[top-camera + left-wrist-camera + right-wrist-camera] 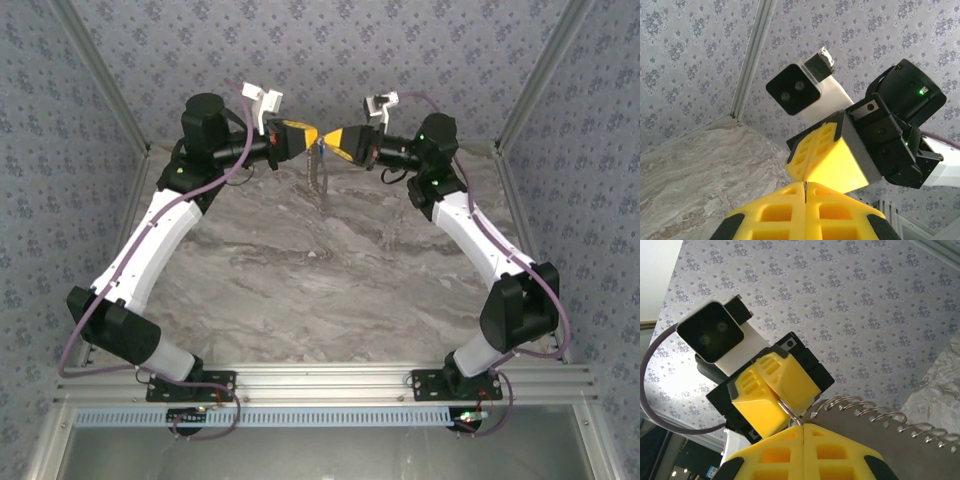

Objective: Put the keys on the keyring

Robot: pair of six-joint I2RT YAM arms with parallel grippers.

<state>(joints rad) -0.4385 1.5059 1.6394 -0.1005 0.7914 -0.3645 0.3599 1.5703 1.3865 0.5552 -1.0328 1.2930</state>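
Next, my right gripper opens, backs off and takes the blue key point(322, 148), as it is shut on the keyring's far end, close against my left gripper.
Both grippers meet tip to tip, raised above the back of the table. The keyring point(791, 409) is a thin metal loop running from between the left gripper's yellow fingers point(771, 390) into the tips of my right gripper point(803, 426), which is shut on it. My left gripper point(804, 185) is shut too, with a sliver of metal pinched between its pads; the right gripper's fingers point(826, 156) sit just beyond. In the top view a speck of blue, the key point(322, 148), shows between the left gripper point(314, 137) and right gripper point(328, 140). A grey strip point(320, 178) hangs below them.
A flat grey piece point(890, 450) with several wire loops along its edge hangs beside the right gripper's tips. The marble table point(330, 280) lies below. Patterned walls point(330, 50) and metal corner posts point(751, 55) close in the back and sides.
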